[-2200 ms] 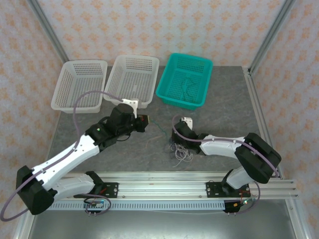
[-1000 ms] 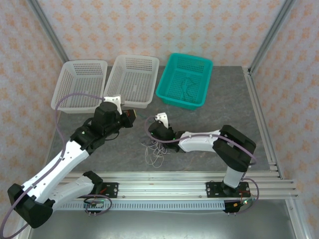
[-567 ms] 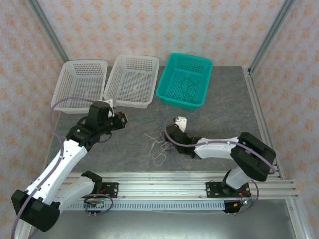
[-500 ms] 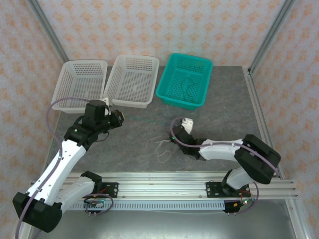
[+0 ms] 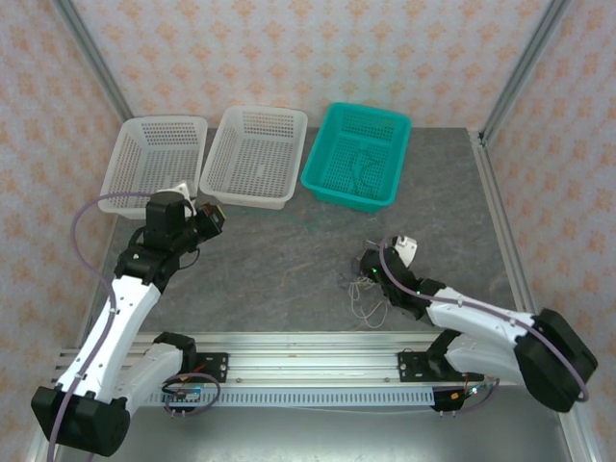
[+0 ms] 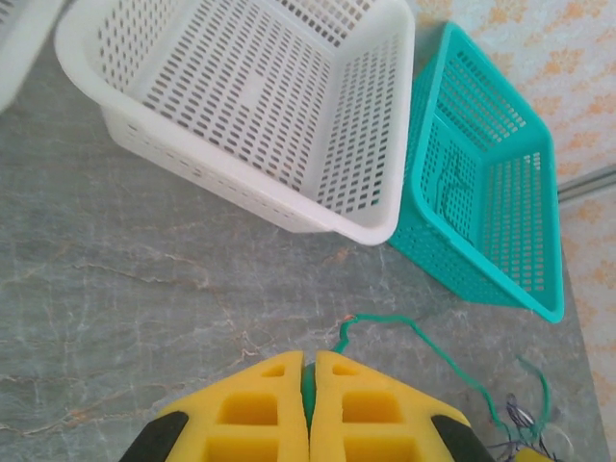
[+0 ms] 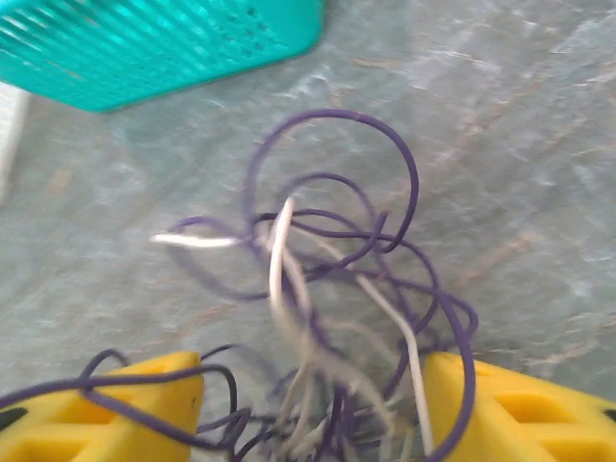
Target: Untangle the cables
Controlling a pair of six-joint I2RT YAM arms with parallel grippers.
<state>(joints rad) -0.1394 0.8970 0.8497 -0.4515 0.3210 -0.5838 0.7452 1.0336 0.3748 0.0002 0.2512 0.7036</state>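
Observation:
Next, I release the thin green cable from my left gripper on the bottom of the teal basket (image 5: 362,173) (image 6: 464,204), over the dark wire.
My left gripper (image 5: 210,214) sits left of the table's middle, just in front of the white baskets, and is shut on a thin green cable (image 6: 414,327). In the left wrist view that cable leaves the yellow pads (image 6: 260,414) and snakes right over the grey table toward the bundle. The remaining cables, a tangle of purple and white wires (image 7: 284,245), lie near the front right (image 5: 366,306). My right gripper (image 5: 369,276) is down over that tangle and open. Its yellow fingers (image 7: 96,414) stand wide apart, with wire loops between and over them.
Two white baskets (image 5: 245,197) (image 5: 149,207) and a teal basket (image 5: 318,154) line the back of the table; the teal one holds a dark wire. An aluminium rail (image 5: 308,361) runs along the near edge. Bare grey tabletop lies between the two grippers.
My left arm has drawn back to the left with the green cable in its grip. My right gripper has shifted right and nearer, and the purple-and-white tangle has moved with it.

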